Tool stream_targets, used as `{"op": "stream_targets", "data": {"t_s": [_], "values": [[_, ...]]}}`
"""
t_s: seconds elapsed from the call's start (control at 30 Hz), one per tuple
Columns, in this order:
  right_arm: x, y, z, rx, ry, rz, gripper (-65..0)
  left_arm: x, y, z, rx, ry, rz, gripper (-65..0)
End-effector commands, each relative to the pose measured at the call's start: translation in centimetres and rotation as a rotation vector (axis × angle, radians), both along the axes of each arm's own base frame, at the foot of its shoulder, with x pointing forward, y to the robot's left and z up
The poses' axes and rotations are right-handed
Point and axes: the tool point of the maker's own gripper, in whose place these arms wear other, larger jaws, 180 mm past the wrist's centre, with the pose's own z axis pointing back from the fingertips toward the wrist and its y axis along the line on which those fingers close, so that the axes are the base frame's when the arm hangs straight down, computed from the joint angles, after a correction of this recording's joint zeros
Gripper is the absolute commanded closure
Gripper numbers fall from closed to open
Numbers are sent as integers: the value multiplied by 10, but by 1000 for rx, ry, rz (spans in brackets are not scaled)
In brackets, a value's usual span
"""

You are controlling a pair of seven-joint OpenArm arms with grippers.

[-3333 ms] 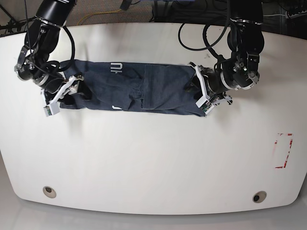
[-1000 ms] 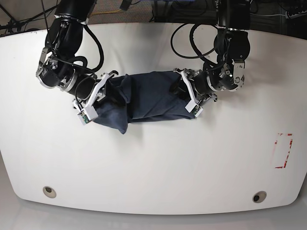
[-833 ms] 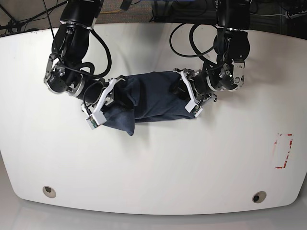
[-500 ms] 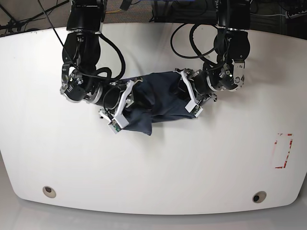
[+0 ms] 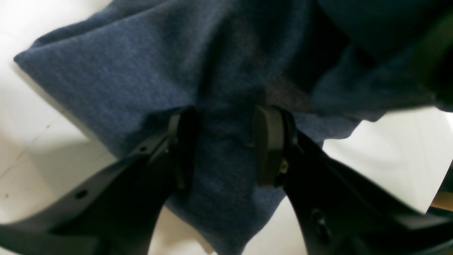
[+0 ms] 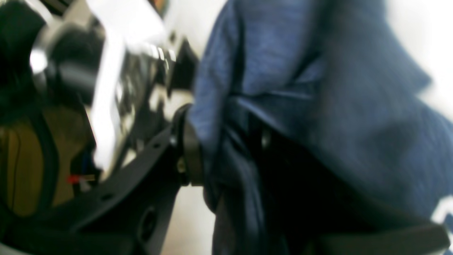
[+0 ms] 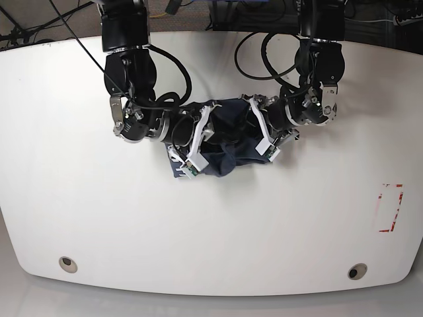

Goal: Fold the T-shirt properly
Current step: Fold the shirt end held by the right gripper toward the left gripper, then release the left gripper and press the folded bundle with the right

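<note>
The T-shirt lies bunched up in the robot's right gripper, so that gripper should release the heap and take the T-shirt's lettered edge (image 7: 176, 162) to straighten the fold.
The dark navy T-shirt (image 7: 228, 142) lies bunched in a short heap at the middle of the white table (image 7: 211, 218). My right gripper (image 7: 193, 146), on the base view's left, is shut on one end of the cloth and held over the heap. In the blurred right wrist view, the T-shirt (image 6: 318, 106) fills the jaws of the right gripper (image 6: 226, 152). My left gripper (image 7: 263, 134) is shut on the other end. In the left wrist view, a fold of the T-shirt (image 5: 148, 63) sits between the pads of the left gripper (image 5: 226, 145). White lettering shows at the heap's left edge in the base view.
A red-outlined marking (image 7: 390, 208) is on the table at the right. Two round fittings (image 7: 67, 264) (image 7: 357, 271) sit near the front edge. Black cables (image 7: 264, 59) hang behind both arms at the back edge.
My right arm has swept toward the left gripper with its end of the T-shirt, bringing the cloth over onto itself. The left arm has stayed still, holding its end.
</note>
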Motion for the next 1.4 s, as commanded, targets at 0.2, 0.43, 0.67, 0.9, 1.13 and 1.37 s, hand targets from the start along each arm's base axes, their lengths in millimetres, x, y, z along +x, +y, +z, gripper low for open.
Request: {"op": "stream_targets", "data": {"t_s": [0.2, 0.43, 0.67, 0.9, 1.13, 1.37], "values": [[20, 26, 38, 97, -90, 32, -192, 13, 3, 24, -53, -60, 46, -244], [23, 33, 43, 117, -92, 36, -431, 31, 35, 55, -129, -138, 168, -244], [19, 5, 49, 44, -167, 30, -457, 42, 107, 81, -61, -233, 311, -244], [18, -27, 30, -54, -151, 20, -379, 43, 167, 92, 79, -270, 343, -244], [6, -35, -5, -167, -109, 21, -162, 32, 185, 85, 137, -248, 340, -244], [-2, -2, -50, -209, -51, 42, -162, 21, 187, 89, 173, -260, 318, -244]]}}
